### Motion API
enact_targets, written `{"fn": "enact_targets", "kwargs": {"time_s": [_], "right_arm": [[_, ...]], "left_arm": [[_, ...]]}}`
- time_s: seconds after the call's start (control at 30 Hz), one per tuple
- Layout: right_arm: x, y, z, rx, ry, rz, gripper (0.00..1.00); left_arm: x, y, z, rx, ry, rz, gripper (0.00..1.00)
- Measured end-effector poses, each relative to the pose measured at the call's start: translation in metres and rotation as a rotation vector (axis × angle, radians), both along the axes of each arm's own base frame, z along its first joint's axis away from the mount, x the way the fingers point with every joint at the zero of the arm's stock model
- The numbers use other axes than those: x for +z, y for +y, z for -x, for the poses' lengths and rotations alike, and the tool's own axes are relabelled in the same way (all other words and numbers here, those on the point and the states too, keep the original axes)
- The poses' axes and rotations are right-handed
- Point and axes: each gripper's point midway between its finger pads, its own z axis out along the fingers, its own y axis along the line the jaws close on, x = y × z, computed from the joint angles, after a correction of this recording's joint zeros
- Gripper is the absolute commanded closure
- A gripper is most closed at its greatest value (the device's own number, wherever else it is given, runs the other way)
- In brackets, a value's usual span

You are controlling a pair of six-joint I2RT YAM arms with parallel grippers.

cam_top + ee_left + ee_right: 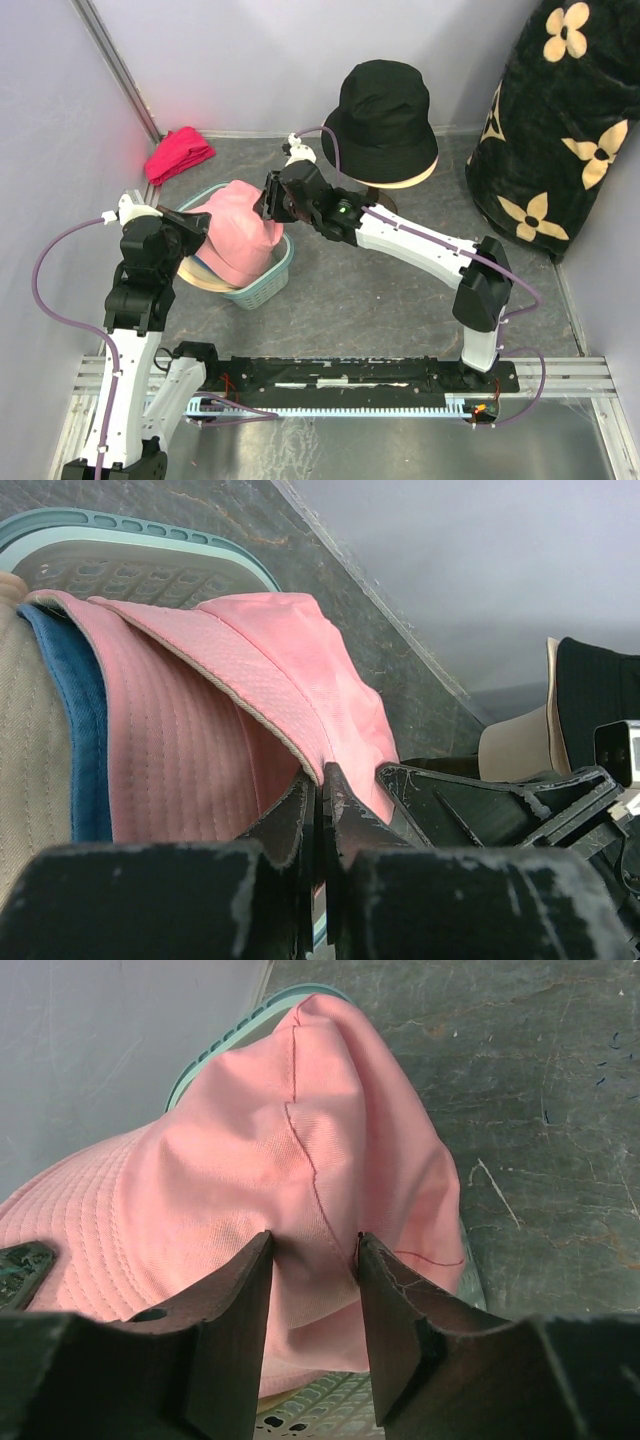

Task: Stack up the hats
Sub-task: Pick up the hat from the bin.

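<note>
The pink hat's top droops in folds, so the robot's left gripper will release the hat's brim (284,718) while the right gripper pulls the hat's top up, then grip the brim again.
A pink hat (243,238) lies crown-up on a blue hat (68,705) and a beige hat (25,770) inside a teal basket (262,290). My left gripper (322,773) is shut on the pink hat's brim edge at the basket's left side (200,232). My right gripper (313,1242) stands open at the top of the pink crown (300,1150). Both of its fingertips touch the fabric, and a fold bulges between them. A black hat (383,118) sits on a cream hat at the back.
A magenta-red cloth bundle (180,153) lies at the back left corner. A large black cushion with beige flowers (560,140) leans at the right wall. Purple-grey walls close in on the left, back and right of the grey floor (400,300).
</note>
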Motion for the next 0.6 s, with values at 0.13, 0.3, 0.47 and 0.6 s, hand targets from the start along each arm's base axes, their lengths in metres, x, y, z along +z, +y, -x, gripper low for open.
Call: {"fn": "enact_targets", "kwargs": {"time_s": [0.13, 0.3, 0.47, 0.6], "right_arm": [[-0.0007, 0.0017, -0.0004, -0.001, 0.012, -0.01, 0.65], [0.0024, 0.0024, -0.0029, -0.006, 0.019, -0.034, 0.93], [0.0058, 0.0043, -0.0038, -0.003, 0.014, -0.049, 0.99], [0.0087, 0.0052, -0.0053, 0.002, -0.006, -0.05, 0.99]], "left_arm": [[0.0001, 0.0, 0.0001, 0.0, 0.0, 0.0, 0.97], [0.0003, 0.0001, 0.0009, 0.0, -0.001, 0.0, 0.97], [0.0, 0.0005, 0.0033, 0.002, -0.003, 0.0, 0.93], [-0.0015, 0.002, 0.0048, 0.013, 0.003, 0.006, 0.54]]}}
